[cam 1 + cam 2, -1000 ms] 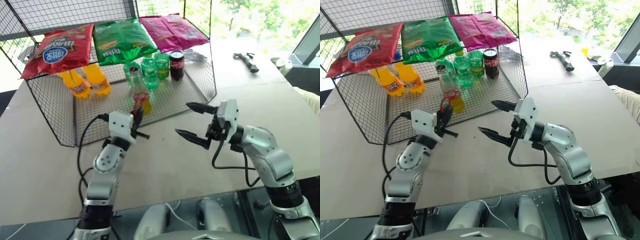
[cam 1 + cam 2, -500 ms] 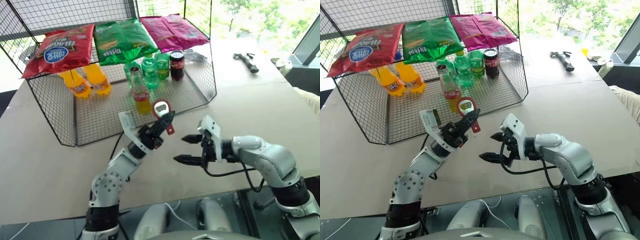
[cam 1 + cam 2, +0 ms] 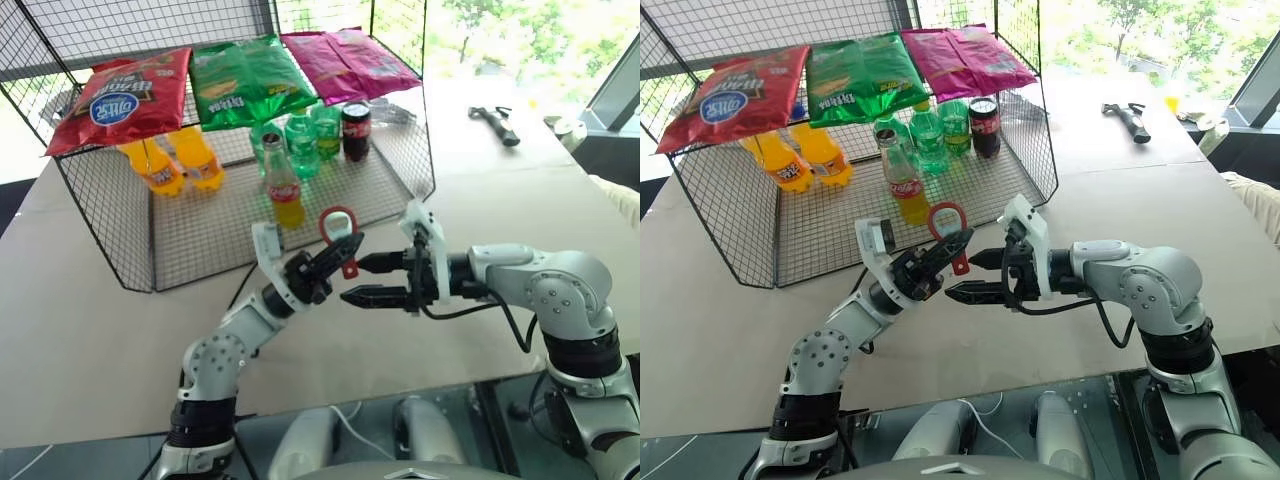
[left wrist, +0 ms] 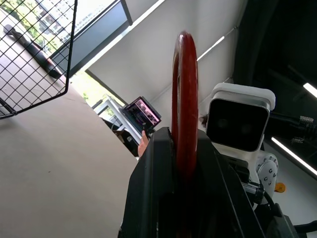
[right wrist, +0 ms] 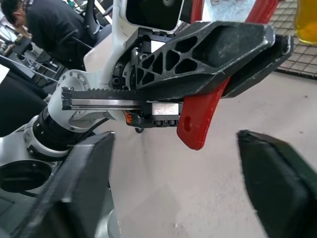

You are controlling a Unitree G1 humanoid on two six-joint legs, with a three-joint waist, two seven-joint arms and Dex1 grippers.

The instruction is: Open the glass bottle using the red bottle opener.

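Next, my right gripper pinches the opener's jutting handle end (image 3: 350, 269) and pulls the handle toward itself, since my left gripper covers the red bottle opener midway along its handle.
The glass bottle (image 3: 283, 185), with a yellow drink and a red label, stands upright on the wire floor of the cage (image 3: 200, 225), its cap on. In front of the cage my left gripper (image 3: 328, 262) is shut on the red bottle opener (image 3: 338, 222), loop head up and handle end sticking out below. My right gripper (image 3: 353, 280) points left at it, open, its tips just beside the handle end. In the right wrist view the red handle (image 5: 200, 124) hangs between and beyond the two spread fingers (image 5: 84, 183). The left wrist view shows the opener (image 4: 184, 99) edge-on, clamped.
Chip bags (image 3: 245, 75) lie on the cage's top. Orange plastic bottles (image 3: 180, 165), green bottles (image 3: 305, 135) and a dark cola can (image 3: 354, 130) stand inside behind the glass bottle. A black tool (image 3: 495, 122) lies at the far right of the table. A person (image 5: 34, 29) sits in the background.
My left gripper has carried the opener away from the bottle, up and right. My right gripper has rolled, swung left to meet it, and its jaws have narrowed somewhat.
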